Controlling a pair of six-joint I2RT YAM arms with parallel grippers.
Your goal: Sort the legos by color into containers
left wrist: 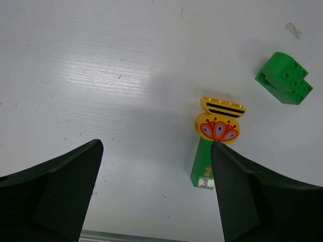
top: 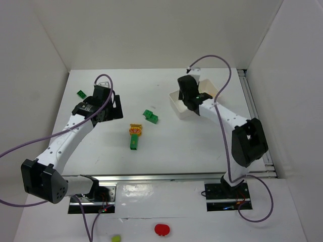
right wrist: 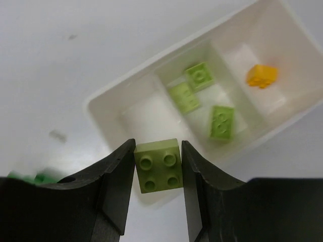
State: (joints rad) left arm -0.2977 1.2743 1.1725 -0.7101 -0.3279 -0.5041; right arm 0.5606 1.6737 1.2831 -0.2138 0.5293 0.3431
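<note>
The left gripper will next move to the numbered end (top: 133, 144) (left wrist: 205, 171) of the long green lego, away from the yellow-red piece, and close there.
My right gripper (right wrist: 158, 166) is shut on a lime-yellow four-stud lego (right wrist: 158, 165), held above the near wall of the white divided tray (right wrist: 101, 108). The tray's middle compartment holds three lime legos (right wrist: 221, 122). The right compartment holds an orange lego (right wrist: 261, 75), and the left one shows nothing. In the top view the right gripper (top: 191, 101) covers part of the tray (top: 177, 110). My left gripper (left wrist: 156, 191) is open and empty above the table, left of a yellow-red piece (left wrist: 218, 126) lying on a long green lego (left wrist: 204, 169). A green curved lego (left wrist: 285, 79) lies farther right.
A small dark green lego (top: 81, 94) lies at the far left, behind my left gripper (top: 112, 107). A green lego (top: 150, 116) sits mid-table. A red round thing (top: 161, 230) and a lime blob (top: 116, 238) rest on the front ledge. White walls enclose the table.
</note>
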